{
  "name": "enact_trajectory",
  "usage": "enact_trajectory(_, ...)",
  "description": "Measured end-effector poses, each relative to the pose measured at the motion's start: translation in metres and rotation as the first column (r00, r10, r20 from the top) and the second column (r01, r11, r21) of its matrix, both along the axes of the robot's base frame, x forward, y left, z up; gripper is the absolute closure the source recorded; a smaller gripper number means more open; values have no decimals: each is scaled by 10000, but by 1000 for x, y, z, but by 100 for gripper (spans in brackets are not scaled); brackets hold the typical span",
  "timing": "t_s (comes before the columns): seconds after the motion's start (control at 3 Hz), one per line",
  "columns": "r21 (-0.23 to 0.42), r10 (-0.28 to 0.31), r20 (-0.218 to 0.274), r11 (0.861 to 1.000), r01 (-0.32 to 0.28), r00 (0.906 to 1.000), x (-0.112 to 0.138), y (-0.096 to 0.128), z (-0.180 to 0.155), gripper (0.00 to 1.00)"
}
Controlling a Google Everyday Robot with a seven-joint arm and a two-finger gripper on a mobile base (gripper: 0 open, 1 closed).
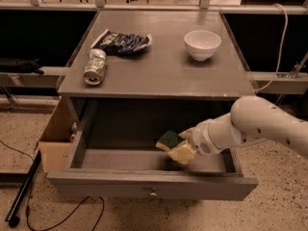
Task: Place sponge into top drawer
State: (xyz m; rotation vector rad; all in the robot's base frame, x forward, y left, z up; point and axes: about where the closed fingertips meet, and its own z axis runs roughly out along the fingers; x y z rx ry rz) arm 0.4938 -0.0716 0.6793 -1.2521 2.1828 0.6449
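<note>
Next, I open my gripper to let go of the sponge on the top drawer's bottom towards the back (160,147), in line with the round knob. The sponge now hangs tilted inside the drawer.
The top drawer (110,183) is pulled open below the grey cabinet top, its round knob centred on the front panel. The sponge (170,140), yellow with a dark green face, hangs tilted inside the drawer's right half, just above the floor, with a shadow under it. My gripper (185,145) reaches in from the right at the end of the white arm and is shut on the sponge. Its fingers are partly hidden by the sponge.
On the cabinet top (159,76) stand a white bowl (202,43) at the back right, a dark blue snack bag (122,42) at the back left and a can (95,66) lying on its side. A cardboard box (55,141) and a black pole (21,194) are on the floor at the left.
</note>
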Motion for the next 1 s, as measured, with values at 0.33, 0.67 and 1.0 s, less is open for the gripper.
enact_trajectory(0.33,-167,-201,-538,9997,192,9983,-5,-3,-34,100)
enact_trajectory(0.67,-285,31,-564,9996,-47,9984,19,11,-26,100)
enact_trajectory(1.0,-285,31,-564,9996,-47,9984,19,11,-26,100)
